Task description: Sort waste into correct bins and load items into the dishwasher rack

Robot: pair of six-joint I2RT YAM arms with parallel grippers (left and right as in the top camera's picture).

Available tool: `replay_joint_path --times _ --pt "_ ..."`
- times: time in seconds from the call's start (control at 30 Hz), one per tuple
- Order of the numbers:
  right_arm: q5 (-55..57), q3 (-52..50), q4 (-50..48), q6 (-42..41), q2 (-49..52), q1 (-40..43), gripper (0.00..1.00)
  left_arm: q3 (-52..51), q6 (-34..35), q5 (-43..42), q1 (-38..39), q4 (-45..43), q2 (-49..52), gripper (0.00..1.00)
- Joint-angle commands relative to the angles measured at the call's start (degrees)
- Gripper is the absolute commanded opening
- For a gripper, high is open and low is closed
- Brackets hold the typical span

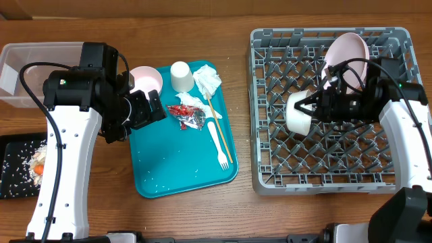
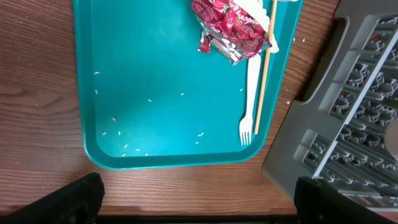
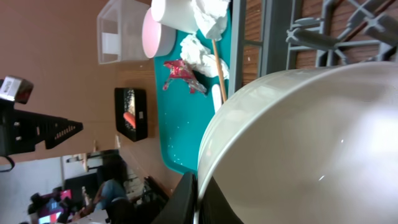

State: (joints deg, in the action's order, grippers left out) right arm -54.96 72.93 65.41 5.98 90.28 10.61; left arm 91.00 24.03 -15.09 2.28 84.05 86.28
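Next, I let go of the small white bowl with my right gripper among the grey rack's middle wires (image 1: 320, 123), in front of the plate.
My right gripper (image 1: 312, 108) is shut on the rim of a small white bowl (image 1: 296, 112) (image 3: 311, 143), held on its side over the grey dishwasher rack (image 1: 270, 172). A round pale pink plate (image 1: 347, 55) stands on edge in the rack's far part. My left gripper (image 1: 155, 106) (image 2: 199, 211) hangs open and empty over the teal tray (image 1: 162, 175). On that tray lie a second bowl (image 1: 145, 79), a cup (image 1: 181, 75), napkins (image 1: 206, 81), a foil wrapper (image 1: 188, 115) (image 2: 231, 26), a fork (image 1: 219, 145) (image 2: 250, 93) and a chopstick (image 1: 221, 131) (image 2: 265, 62).
A clear tub (image 1: 34, 61) stands at the far left. In front of it a black tray (image 1: 10, 182) holds rice and a carrot (image 1: 39, 169). Rice grains dot the teal tray (image 2: 143, 74). The rack's corner (image 2: 348, 124) lies right of the tray.
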Motion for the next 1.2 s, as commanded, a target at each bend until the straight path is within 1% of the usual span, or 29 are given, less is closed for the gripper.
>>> replay_joint_path --times 0.0,0.1,0.2,0.3,0.47,0.63,0.8,0.93,1.03,1.07,1.1,1.13,1.17 --pt "-6.6 -1.9 -1.7 1.6 0.0 1.5 0.04 -0.3 0.9 0.5 0.4 0.1 0.3 1.00" --pt "-9.2 -3.2 -3.0 1.6 0.3 2.6 0.04 -0.3 0.9 0.5 0.4 0.1 0.3 1.00" --pt "-8.7 -4.7 -3.9 1.6 0.3 3.9 0.04 -0.3 0.9 0.5 0.4 0.1 0.3 1.00" --pt "-5.6 -5.1 -3.3 1.1 0.4 5.3 0.04 -0.3 0.9 0.5 0.4 0.1 0.3 1.00" --pt "2.3 -5.0 -3.1 -4.6 0.4 8.3 0.04 -0.3 0.9 0.5 0.4 0.1 0.3 1.00" --pt "3.5 -3.7 -1.1 -4.8 0.4 11.1 0.07 -0.3 0.9 0.5 0.4 0.1 0.3 1.00" --pt "8.4 -1.6 2.1 -4.8 0.4 12.3 0.08 -0.3 0.9 0.5 0.4 0.0 0.3 1.00" --pt "16.0 1.2 4.9 -6.6 0.4 12.3 0.18 -0.3 0.9 0.5 0.4 -0.1 0.3 1.00" --pt "20.3 5.5 7.8 -8.3 0.4 12.3 0.24 -0.3 0.9 0.5 0.4 -0.1 0.3 1.00" --pt "23.4 9.5 10.5 -9.7 0.4 12.3 0.31 -0.3 0.9 0.5 0.4 0.0 0.3 1.00" --pt "25.5 11.9 12.1 -10.6 0.4 12.3 0.40 -0.3 0.9 0.5 0.4 0.0 0.3 1.00" --pt "28.0 14.4 13.9 -11.3 0.4 12.3 0.52 -0.3 0.9 0.5 0.4 -0.1 0.3 1.00" --pt "30.9 17.0 15.7 -12.2 0.4 12.3 0.82 -0.3 0.9 0.5 0.4 -0.1 0.3 1.00"
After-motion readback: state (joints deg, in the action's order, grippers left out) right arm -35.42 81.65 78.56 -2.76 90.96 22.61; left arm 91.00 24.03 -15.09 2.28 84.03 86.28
